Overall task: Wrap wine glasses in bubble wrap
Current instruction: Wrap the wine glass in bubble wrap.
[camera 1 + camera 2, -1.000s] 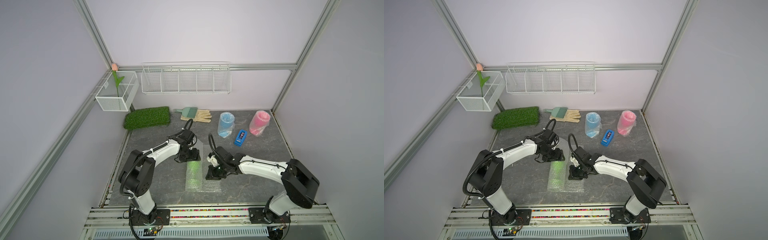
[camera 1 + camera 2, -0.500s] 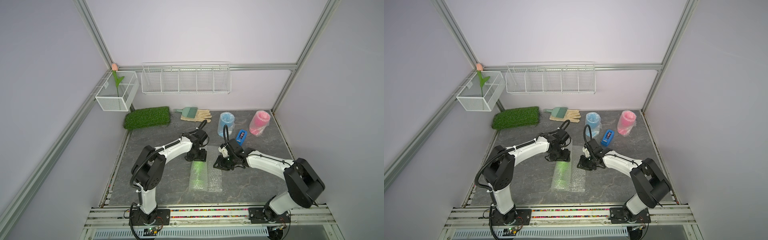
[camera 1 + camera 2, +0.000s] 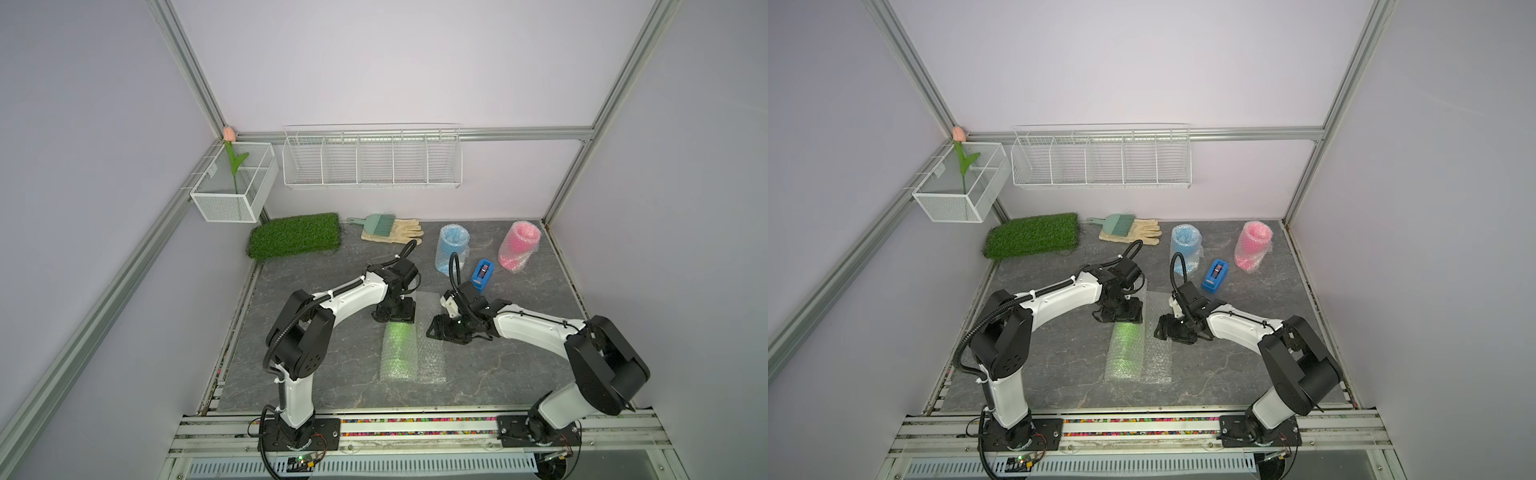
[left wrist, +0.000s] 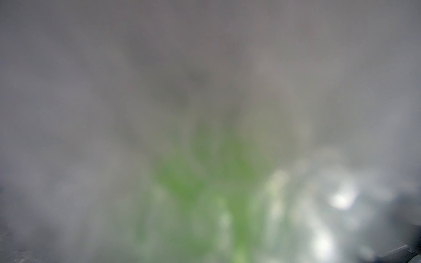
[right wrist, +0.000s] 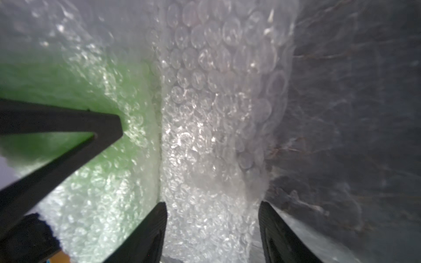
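My right gripper should fold over the bubble wrap's flap, which lies flat beside the roll, then pinch the roll's near end [image 3: 398, 372] and turn the roll.
The lime green wine glass lies rolled in bubble wrap [image 3: 399, 353] at mid-table, and a flat flap of the sheet [image 3: 432, 359] lies on its right. My left gripper [image 3: 395, 318] sits on the roll's far end; its wrist view is a green and white blur [image 4: 205, 186], and the jaws' state is unclear. My right gripper [image 3: 434, 330] hovers low over the flap, open, with the flat wrap [image 5: 211, 136] between its fingertips and nothing held. The blue [image 3: 452, 249] and pink [image 3: 519, 245] wine glasses stand wrapped at the back right.
A blue tape dispenser [image 3: 482, 274] sits just behind the right arm. At the back lie a green turf mat [image 3: 295, 235] and a brush on gloves [image 3: 390, 228]. Wire baskets [image 3: 372, 158] hang on the back wall.
The right gripper has gone from nearly shut to open and moved away from the front edge along the flap. The left gripper and the roll have shifted slightly to the right.
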{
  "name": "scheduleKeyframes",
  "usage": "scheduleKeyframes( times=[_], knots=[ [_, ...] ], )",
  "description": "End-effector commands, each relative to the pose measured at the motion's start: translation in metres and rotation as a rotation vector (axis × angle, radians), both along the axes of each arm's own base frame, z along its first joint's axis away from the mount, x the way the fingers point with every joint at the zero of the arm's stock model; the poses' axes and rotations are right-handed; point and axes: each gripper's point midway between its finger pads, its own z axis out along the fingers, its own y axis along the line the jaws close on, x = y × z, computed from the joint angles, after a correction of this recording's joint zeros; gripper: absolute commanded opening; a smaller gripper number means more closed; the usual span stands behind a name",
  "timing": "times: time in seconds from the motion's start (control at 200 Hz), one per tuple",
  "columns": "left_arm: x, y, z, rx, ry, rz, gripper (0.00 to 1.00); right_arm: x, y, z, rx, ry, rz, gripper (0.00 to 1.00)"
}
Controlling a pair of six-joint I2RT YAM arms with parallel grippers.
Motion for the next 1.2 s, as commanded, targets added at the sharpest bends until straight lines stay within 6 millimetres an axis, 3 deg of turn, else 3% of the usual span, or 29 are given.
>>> scheduleKeyframes(
  times=[0.0,0.11,0.28,0.43,0.555,0.865,1.06,1.195],
  knots=[
    [-0.010,0.013,-0.022,0.089,0.055,0.012,0.69,-0.006,-0.003,-0.008,0.003,0.013,0.024,0.74],
    [-0.010,0.013,-0.021,0.091,0.054,0.010,0.68,-0.013,0.009,-0.013,0.087,0.047,0.043,0.76],
    [-0.009,0.013,-0.022,0.090,0.048,0.014,0.68,-0.027,0.046,0.009,0.397,0.088,0.113,0.75],
    [-0.008,0.013,-0.022,0.092,0.050,0.014,0.68,-0.043,0.055,0.029,0.503,0.076,0.147,0.73],
    [-0.007,0.013,-0.023,0.093,0.052,0.015,0.67,-0.056,0.054,0.040,0.532,0.069,0.153,0.65],
    [-0.006,0.012,-0.022,0.094,0.048,0.019,0.67,-0.065,0.050,0.051,0.403,0.024,0.125,0.53],
    [-0.005,0.012,-0.020,0.092,0.044,0.019,0.66,-0.082,0.067,0.046,0.313,0.061,0.156,0.47],
    [-0.006,0.011,-0.020,0.088,0.042,0.020,0.66,-0.085,0.061,0.041,0.200,0.033,0.143,0.40]
  ],
)
